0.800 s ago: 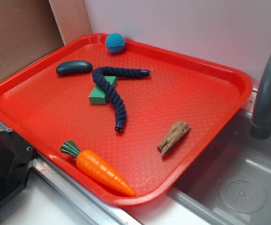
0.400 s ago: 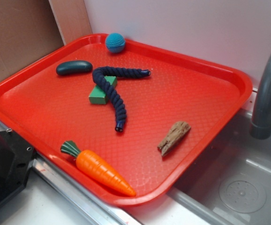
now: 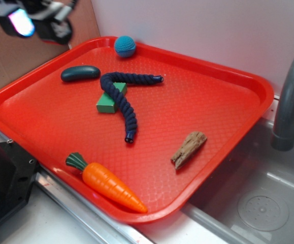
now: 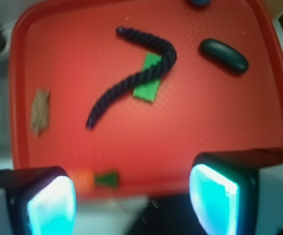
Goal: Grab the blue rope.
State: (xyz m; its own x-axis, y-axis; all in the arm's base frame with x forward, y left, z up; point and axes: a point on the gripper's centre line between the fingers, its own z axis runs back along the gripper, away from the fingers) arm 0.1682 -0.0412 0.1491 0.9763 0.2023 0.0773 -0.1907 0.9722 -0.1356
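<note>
I need to next move my gripper to the blue rope's near arm [image 3: 126, 112] [image 4: 117, 91] and close it there, just past the green block toward the near end of the rope.
The blue rope [image 3: 120, 98] is a thick navy twisted cord, bent in a curve, lying near the middle-left of the red tray [image 3: 223, 101] and draped over a green block [image 3: 106, 103]. It also shows in the wrist view [image 4: 131, 83], over the green block [image 4: 148, 88]. My gripper [image 3: 35, 20] hangs high at the top left, above the tray's far-left edge, well away from the rope. Its jaws stand wide apart with nothing between them; in the wrist view the gripper [image 4: 131, 205] shows two lit cyan pads [image 4: 212, 196].
On the tray: a dark teal oblong [image 3: 80, 73], a teal knitted ball [image 3: 125, 46], a toy carrot [image 3: 108, 184], a brown wood piece [image 3: 189, 149]. A grey tap [image 3: 291, 96] and sink [image 3: 258, 203] stand right. Cardboard is behind at left.
My gripper has come into the exterior view at the top left; it was out of view before. The rope and the other objects have not moved.
</note>
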